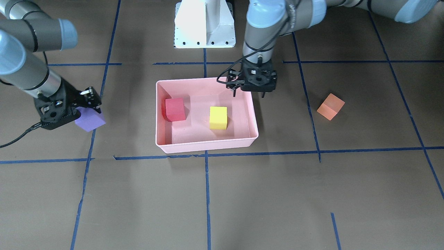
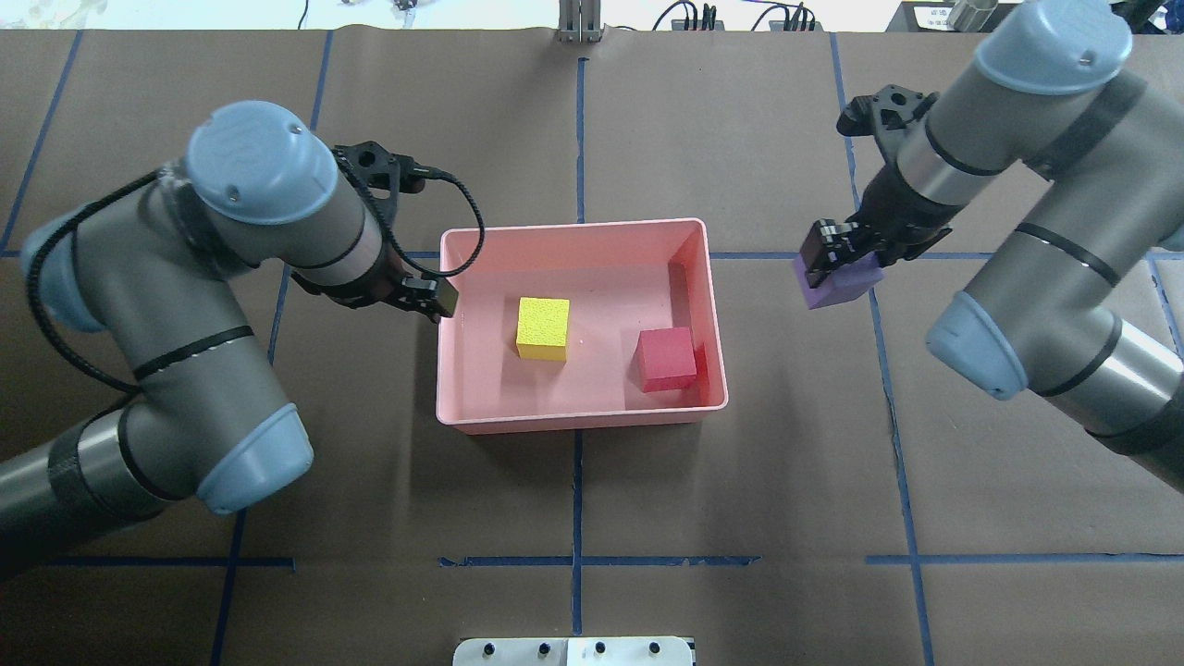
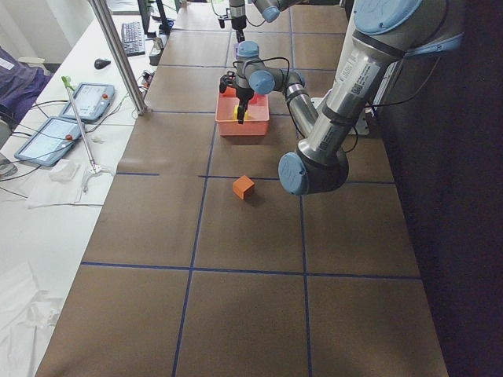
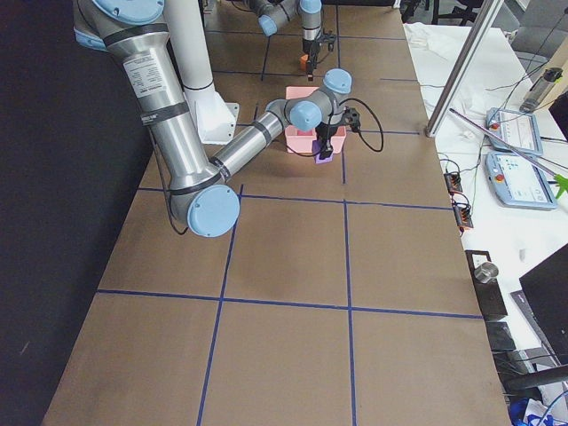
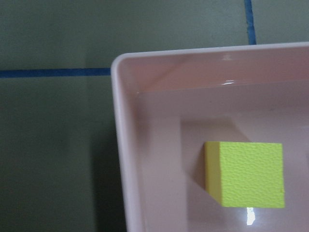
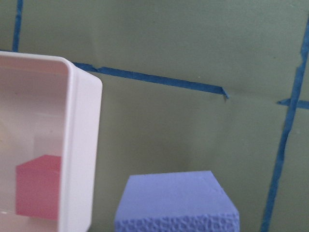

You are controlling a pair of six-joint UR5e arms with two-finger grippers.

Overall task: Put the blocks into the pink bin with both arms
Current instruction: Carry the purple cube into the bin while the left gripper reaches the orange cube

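Note:
The robot's left gripper needs to next go to the orange block outside the pink bin and close on the block's opposite sides (image 1: 333,103).
The pink bin (image 1: 208,147) sits mid-table and holds the red block (image 1: 175,109) and the yellow-green block (image 1: 218,118). My left gripper (image 1: 248,93) hovers over the bin's wall on my left side (image 2: 442,298), open and empty; its wrist view shows the bin corner (image 5: 120,145) and the yellow-green block (image 5: 246,174). My right gripper (image 2: 837,268) is shut on the purple block (image 2: 846,287), outside the bin on my right; the block also shows in the front view (image 1: 91,119) and the right wrist view (image 6: 176,200). The orange block (image 1: 330,106) lies on the table on my left, hidden under my arm in the overhead view.
The white pedestal (image 1: 204,24) stands behind the bin at the table's robot side. Blue tape lines (image 1: 206,194) grid the brown table. A metal post (image 3: 118,55) and tablets (image 3: 55,129) stand on the side bench beyond the table's far edge.

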